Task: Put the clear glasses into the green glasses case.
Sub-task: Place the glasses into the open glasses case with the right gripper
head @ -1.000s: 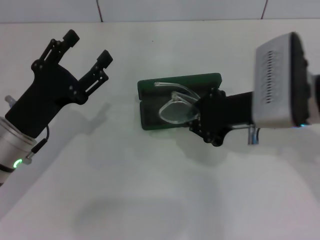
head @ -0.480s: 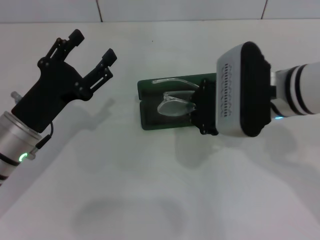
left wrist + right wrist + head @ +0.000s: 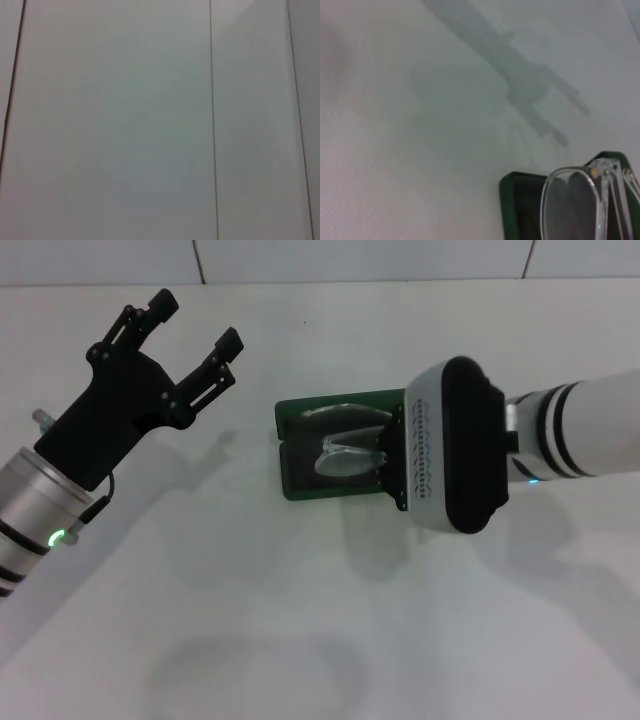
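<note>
Next, my right gripper puts the clear glasses down in the near half of the open green glasses case (image 3: 352, 472) (image 3: 534, 216).
The green glasses case (image 3: 296, 483) lies open at the table's middle, its lid toward the far side. The clear glasses (image 3: 345, 457) hang over the case's dark lining, held at their right end by my right gripper (image 3: 385, 456), which is shut on them. That arm's bulky white wrist covers the case's right end. In the right wrist view the clear glasses (image 3: 580, 205) show close up, tilted above a corner of the green glasses case (image 3: 517, 210). My left gripper (image 3: 195, 325) is raised at the far left, open and empty, well apart from the case.
The white table (image 3: 300, 620) runs all around the case. A tiled wall (image 3: 350, 258) rises behind the table. The left wrist view shows only pale tile (image 3: 125, 125) with thin seams.
My right arm has swung left and turned over the case, bringing the glasses down toward the lining. The left gripper has drifted slightly up and to the right.
</note>
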Robot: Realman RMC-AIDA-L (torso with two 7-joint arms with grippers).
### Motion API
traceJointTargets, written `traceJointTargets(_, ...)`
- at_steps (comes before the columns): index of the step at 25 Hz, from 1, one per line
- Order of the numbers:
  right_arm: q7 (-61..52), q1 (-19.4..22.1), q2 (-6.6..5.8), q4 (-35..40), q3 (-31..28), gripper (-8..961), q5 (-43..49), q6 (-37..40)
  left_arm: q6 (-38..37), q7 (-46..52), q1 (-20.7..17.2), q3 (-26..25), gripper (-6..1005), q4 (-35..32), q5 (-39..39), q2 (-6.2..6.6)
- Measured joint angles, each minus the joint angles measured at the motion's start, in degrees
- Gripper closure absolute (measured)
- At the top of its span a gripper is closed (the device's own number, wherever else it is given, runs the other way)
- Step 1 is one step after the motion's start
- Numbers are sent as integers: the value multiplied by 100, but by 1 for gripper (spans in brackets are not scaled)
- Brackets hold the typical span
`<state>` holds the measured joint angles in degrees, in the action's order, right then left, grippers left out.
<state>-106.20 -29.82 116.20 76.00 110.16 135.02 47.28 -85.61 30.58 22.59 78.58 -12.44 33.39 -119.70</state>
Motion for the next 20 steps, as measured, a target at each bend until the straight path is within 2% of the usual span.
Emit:
traceJointTargets(6,-10,27,0,-184,522,935,357,-599,44,0,52,0,146,10,0,0)
traceJointTargets(14,-13,47,-1,-201,569,935,487,-738,45,0,53,0,146,13,-4,0)
traceJointTargets(20,-15,118,0,-246,713,936,637,-1149,45,10,58,0,146,14,-1,0)
